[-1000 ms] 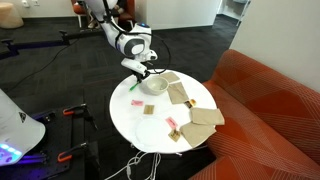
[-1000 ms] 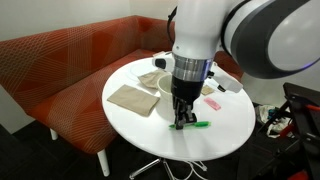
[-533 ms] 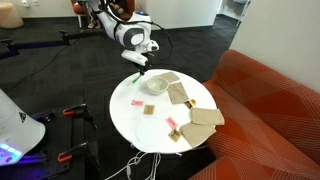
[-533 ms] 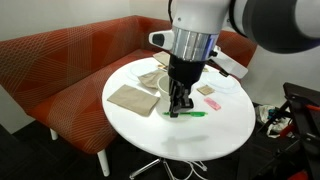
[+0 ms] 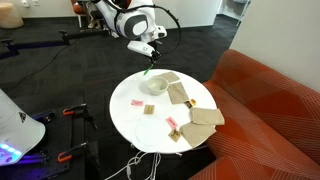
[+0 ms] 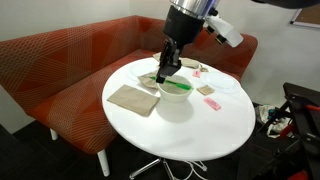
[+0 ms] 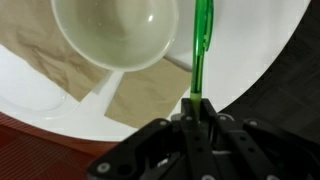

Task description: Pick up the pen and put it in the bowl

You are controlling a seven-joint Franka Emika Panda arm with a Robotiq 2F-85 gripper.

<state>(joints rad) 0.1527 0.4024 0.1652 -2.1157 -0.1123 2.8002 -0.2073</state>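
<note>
My gripper is going to let go of the green pen inside the whitish bowl (image 5: 156, 84) (image 7: 122, 30), so that it leans against the bowl's rim beside the tan-brown napkin.
My gripper (image 7: 197, 105) is shut on the green pen (image 7: 200, 45), which sticks out from the jaws past the rim of the whitish bowl (image 7: 120, 35). In both exterior views the gripper (image 5: 148, 62) (image 6: 166, 72) hangs just beside the bowl (image 5: 155, 85) (image 6: 172, 102) on the round white table (image 5: 128, 118) (image 6: 190, 135). The pen (image 6: 178, 86) (image 5: 148, 70) is held in the air beside the bowl, clear of the table.
Tan-brown napkins (image 5: 205, 117) (image 6: 132, 98) (image 7: 140, 95) lie around the bowl. A small flat pink piece (image 5: 137, 102) (image 6: 212, 103) lies on the table. A red sofa (image 5: 270, 110) (image 6: 60, 70) stands beside the table. The table edge shows near the pen in the wrist view.
The gripper has lifted the pen off the table and carried it up and across toward the bowl.
</note>
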